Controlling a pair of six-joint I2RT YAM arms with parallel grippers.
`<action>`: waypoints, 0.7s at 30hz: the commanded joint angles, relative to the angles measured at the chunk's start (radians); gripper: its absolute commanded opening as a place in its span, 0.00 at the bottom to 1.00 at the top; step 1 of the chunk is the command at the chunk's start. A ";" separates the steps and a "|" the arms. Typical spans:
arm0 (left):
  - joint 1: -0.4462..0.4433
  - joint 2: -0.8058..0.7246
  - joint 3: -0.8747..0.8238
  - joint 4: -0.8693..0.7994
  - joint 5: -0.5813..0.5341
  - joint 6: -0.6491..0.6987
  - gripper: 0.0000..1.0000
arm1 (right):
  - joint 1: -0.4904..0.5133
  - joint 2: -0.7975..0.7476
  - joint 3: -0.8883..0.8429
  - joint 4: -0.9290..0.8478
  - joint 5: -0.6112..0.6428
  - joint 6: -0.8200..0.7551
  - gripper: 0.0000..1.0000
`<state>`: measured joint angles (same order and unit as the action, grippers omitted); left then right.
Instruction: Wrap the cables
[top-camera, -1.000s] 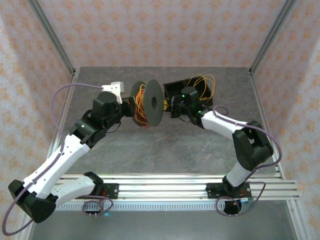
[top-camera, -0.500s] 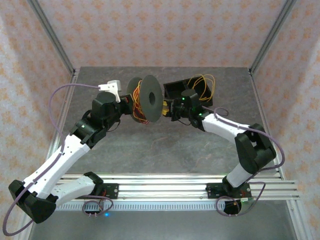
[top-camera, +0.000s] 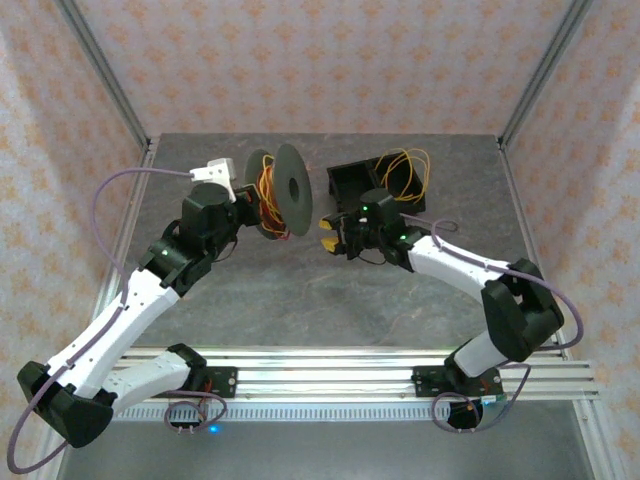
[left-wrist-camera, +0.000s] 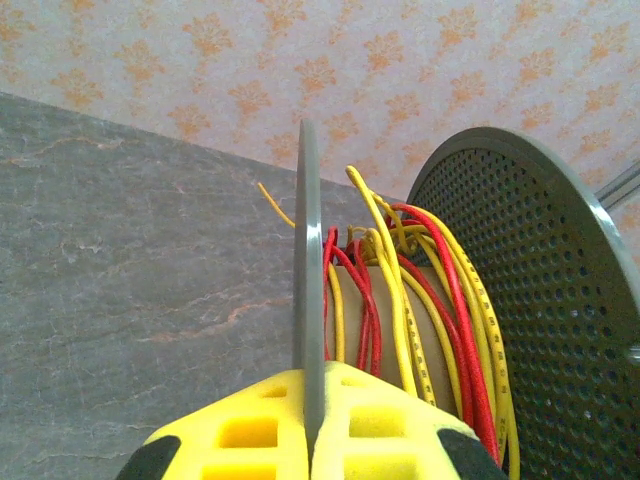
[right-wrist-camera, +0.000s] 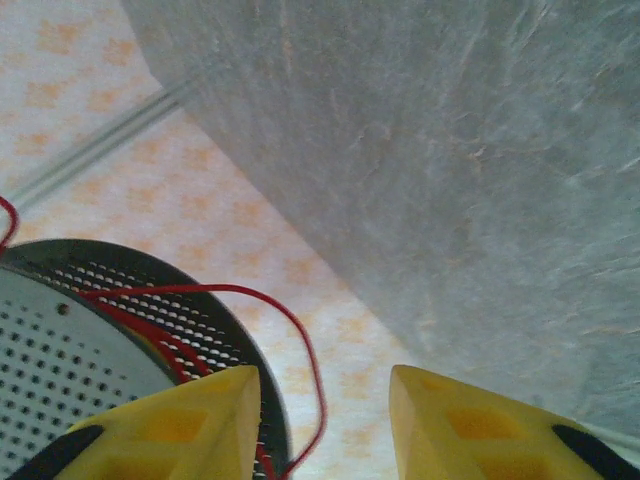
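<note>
Next, my left gripper lets go of the dark grey spool on the grey table (top-camera: 289, 233) next to the near corner of the black open box. The spool still hangs above the table.
The dark grey spool (top-camera: 283, 189) hangs above the table, its flanges on edge. My left gripper (left-wrist-camera: 313, 385) is shut on the thin rim of one flange (left-wrist-camera: 309, 260). Red and yellow cables (left-wrist-camera: 420, 300) are wound loosely round the core between that flange and the perforated one (left-wrist-camera: 545, 300). My right gripper (top-camera: 330, 233) stands open just right of the spool, apart from it. In the right wrist view a red cable loop (right-wrist-camera: 312, 365) runs off the perforated flange (right-wrist-camera: 70, 320) into the gap between the yellow fingers (right-wrist-camera: 195, 420), and nothing is gripped. More orange and yellow cables (top-camera: 408, 170) lie looped at the back right.
A black open box (top-camera: 352, 178) sits on the grey table (top-camera: 300, 290) behind my right gripper, with the loose loops lying in its right compartment. Aluminium frame posts and patterned walls close in the back and sides. The arms' mounting rail (top-camera: 330, 378) runs along the near edge.
My left arm has carried the spool left and back, away from the right gripper. The right gripper has opened and drawn toward the front, away from the box.
</note>
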<state>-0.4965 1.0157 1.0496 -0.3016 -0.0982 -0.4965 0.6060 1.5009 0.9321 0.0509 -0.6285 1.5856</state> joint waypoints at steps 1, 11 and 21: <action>0.003 -0.040 0.049 0.064 -0.031 0.008 0.00 | 0.003 -0.097 0.074 -0.239 0.084 -0.237 0.45; 0.003 -0.189 0.157 -0.221 0.057 0.027 0.00 | 0.001 -0.355 0.244 -0.746 0.419 -0.821 0.95; 0.003 -0.322 0.231 -0.455 0.059 0.024 0.00 | -0.084 -0.534 0.233 -0.912 0.473 -0.997 0.99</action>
<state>-0.4965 0.7139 1.2381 -0.7414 -0.0341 -0.4706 0.5518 0.9989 1.1622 -0.7586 -0.2214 0.6952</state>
